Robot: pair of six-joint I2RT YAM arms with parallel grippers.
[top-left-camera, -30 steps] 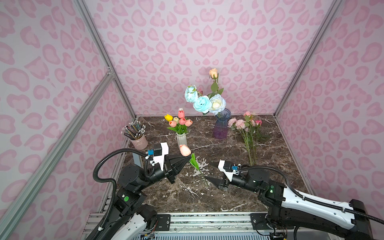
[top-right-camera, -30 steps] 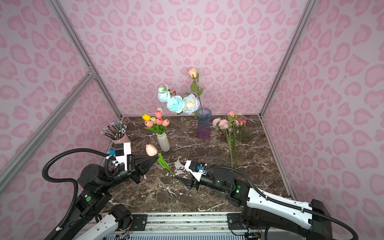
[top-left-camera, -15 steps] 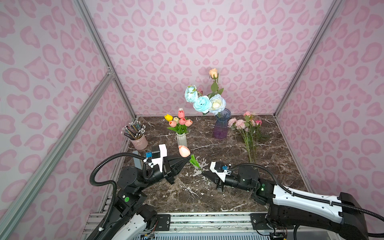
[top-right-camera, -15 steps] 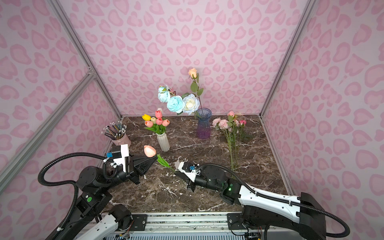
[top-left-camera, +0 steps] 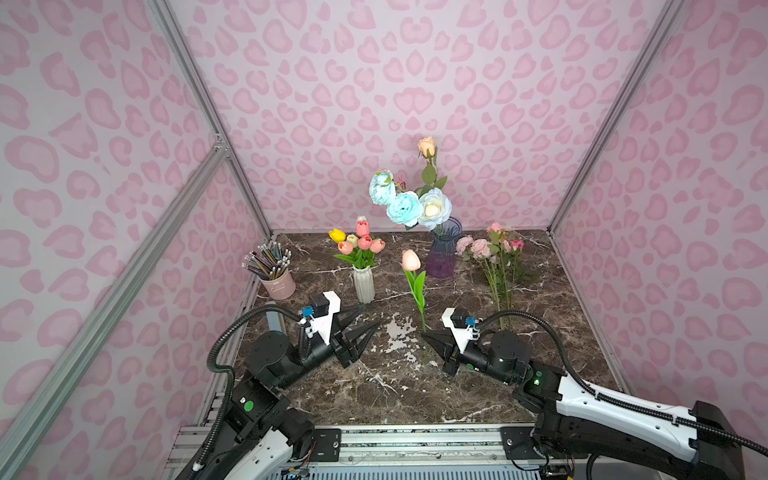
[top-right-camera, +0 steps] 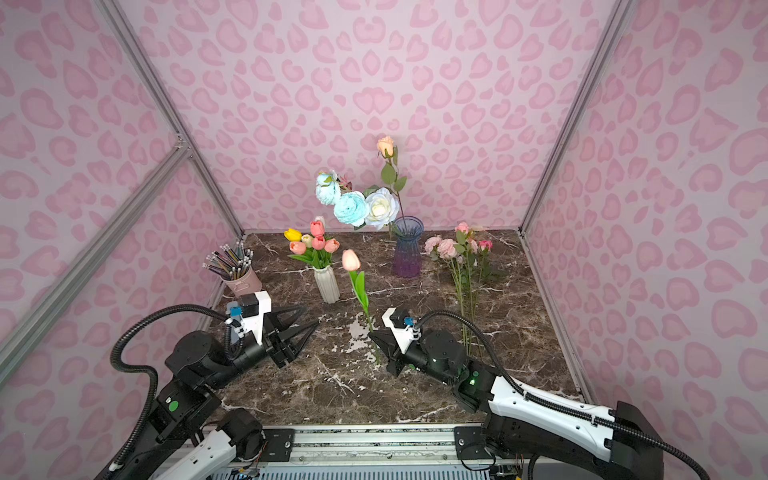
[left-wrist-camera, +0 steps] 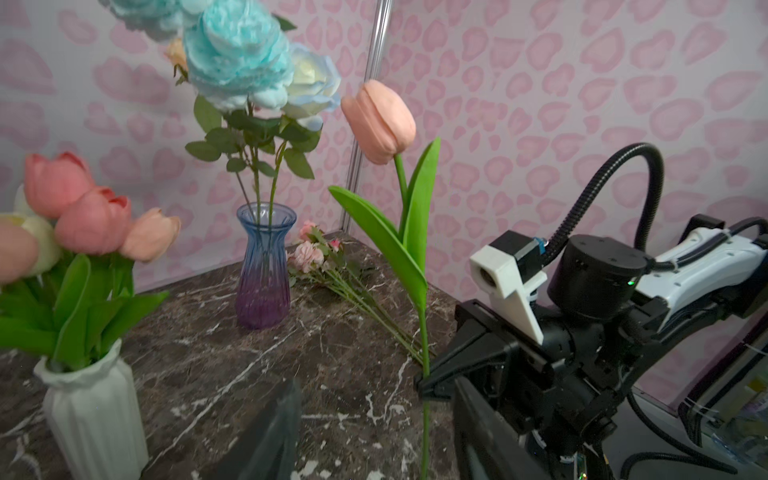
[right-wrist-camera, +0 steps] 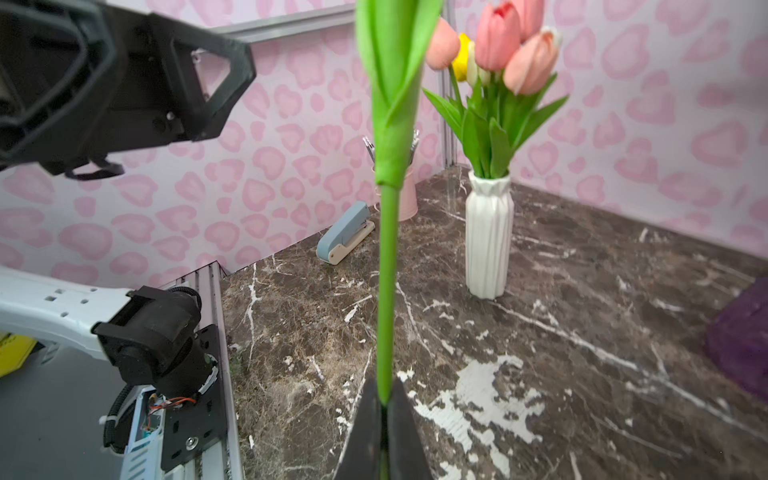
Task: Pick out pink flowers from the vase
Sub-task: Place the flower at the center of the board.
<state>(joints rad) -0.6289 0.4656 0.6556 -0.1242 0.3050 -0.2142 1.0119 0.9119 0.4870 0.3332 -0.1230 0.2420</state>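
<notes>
My left gripper is to close next on the stem (top-left-camera: 348,254) (left-wrist-camera: 8,284) just below the bloom of the pink tulip beside the yellow one in the white vase.
A salmon-pink tulip (top-left-camera: 410,260) (top-right-camera: 351,260) (left-wrist-camera: 380,122) stands upright over the middle of the table. My right gripper (top-left-camera: 426,336) (top-right-camera: 372,334) (right-wrist-camera: 384,407) is shut on its green stem (right-wrist-camera: 386,291) low down. My left gripper (top-left-camera: 370,318) (top-right-camera: 311,316) (left-wrist-camera: 374,436) is open to the left of the stem, holding nothing. More pink tulips (top-left-camera: 365,243) stay in the white vase (top-left-camera: 365,284) (right-wrist-camera: 488,241) with a yellow one. Pink flowers (top-left-camera: 478,247) (top-right-camera: 444,247) lie on the table at the back right.
A blue-purple glass vase (top-left-camera: 442,253) (left-wrist-camera: 264,270) at the back holds blue, white and peach blooms. A pink cup of pencils (top-left-camera: 277,282) stands at the back left, with a blue stapler (right-wrist-camera: 343,239) near it. Pink patterned walls close in three sides.
The tulip has passed from my left gripper to my right one. The left opened and stayed about where it was; the right shut on the stem, and the tulip now stands upright further right.
</notes>
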